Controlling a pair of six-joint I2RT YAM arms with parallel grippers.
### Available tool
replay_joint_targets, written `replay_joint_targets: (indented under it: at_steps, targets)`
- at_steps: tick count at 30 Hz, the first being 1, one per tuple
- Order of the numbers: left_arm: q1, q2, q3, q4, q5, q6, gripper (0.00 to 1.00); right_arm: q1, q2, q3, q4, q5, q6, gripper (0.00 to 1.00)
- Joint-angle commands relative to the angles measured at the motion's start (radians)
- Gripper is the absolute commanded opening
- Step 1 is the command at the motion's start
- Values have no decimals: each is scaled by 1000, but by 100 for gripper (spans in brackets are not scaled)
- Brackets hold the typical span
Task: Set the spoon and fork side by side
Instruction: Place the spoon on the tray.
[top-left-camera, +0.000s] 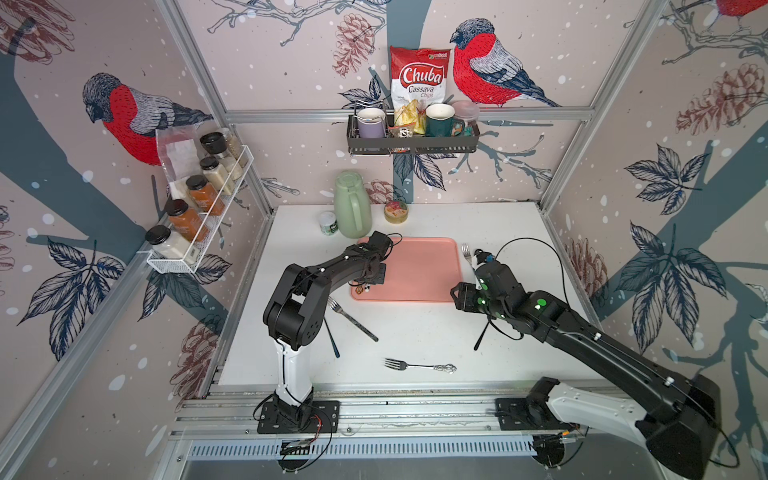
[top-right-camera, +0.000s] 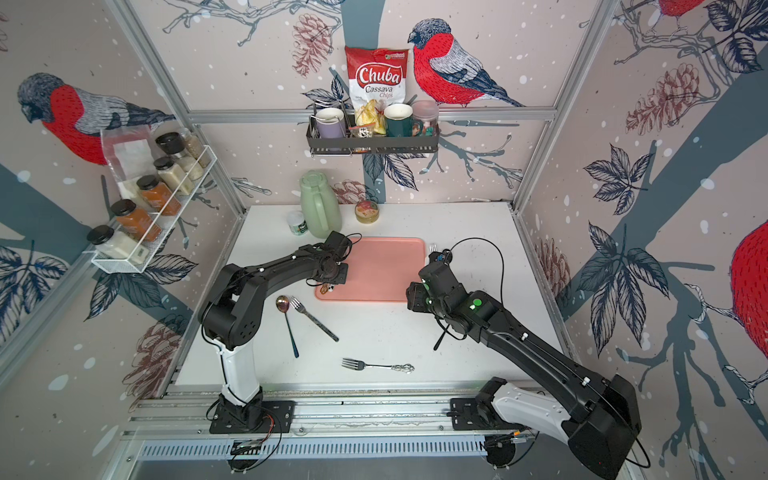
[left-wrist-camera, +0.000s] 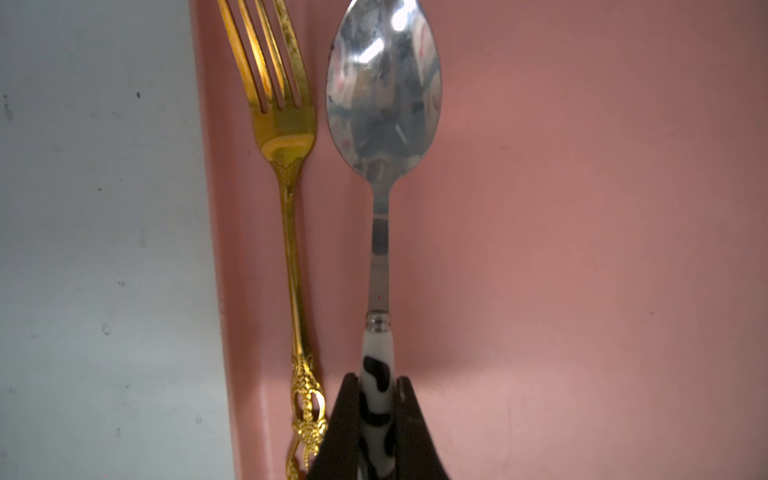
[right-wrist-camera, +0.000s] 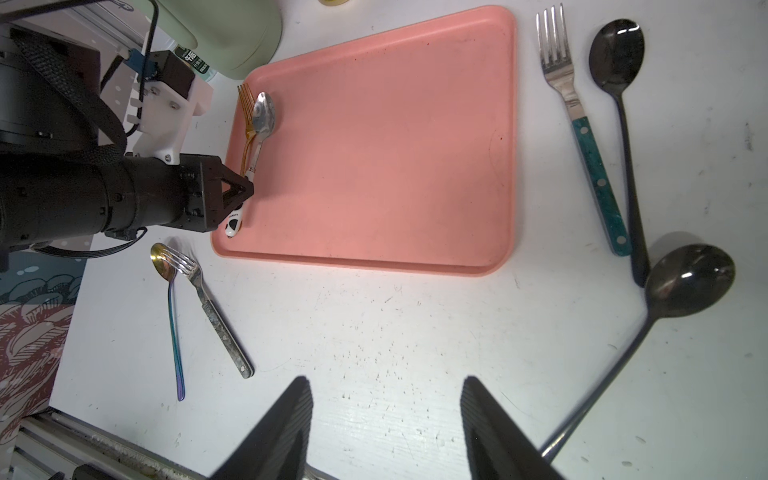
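The steel spoon's bowl sits almost against the gold fork, so next my left gripper opens, regrips the spoon's handle (left-wrist-camera: 377, 360) and shifts the spoon farther away.
A steel spoon (left-wrist-camera: 383, 91) with a black-and-white patched handle lies lengthwise along the left side of the pink tray (left-wrist-camera: 582, 249). My left gripper (left-wrist-camera: 376, 382) is shut on its handle. A gold fork (left-wrist-camera: 286, 137) lies right beside it, parallel, against the tray's rim, tines pointing the same way as the spoon's bowl. The right wrist view shows the same pair, spoon (right-wrist-camera: 263, 116) and fork (right-wrist-camera: 246, 99), with the left gripper (right-wrist-camera: 245, 191) over their handles. My right gripper (right-wrist-camera: 386, 386) hangs open above bare table in front of the tray, holding nothing.
A teal-handled fork (right-wrist-camera: 582, 124) and two black spoons (right-wrist-camera: 617, 54) (right-wrist-camera: 690, 282) lie right of the tray. An iridescent spoon (right-wrist-camera: 166, 266) and a grey-handled fork (right-wrist-camera: 208, 303) lie by the left arm. An ornate silver fork (top-left-camera: 419, 365) lies near the front edge. A green jug (top-left-camera: 352, 205) stands behind.
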Motion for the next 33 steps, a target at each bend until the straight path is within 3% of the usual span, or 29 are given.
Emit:
replay_joint_targets:
  at_steps: [1,22,33]
  targets:
    - [-3,7,-11,36,-15,-14,7,0,2,0,22,-3,17,59]
    - [-6,32,-3,36,-9,-106,12,-9,-3,1,11,-10,22,59]
    - [-12,14,-9,14,-68,-189,14,-12,-15,-5,5,-10,24,59]
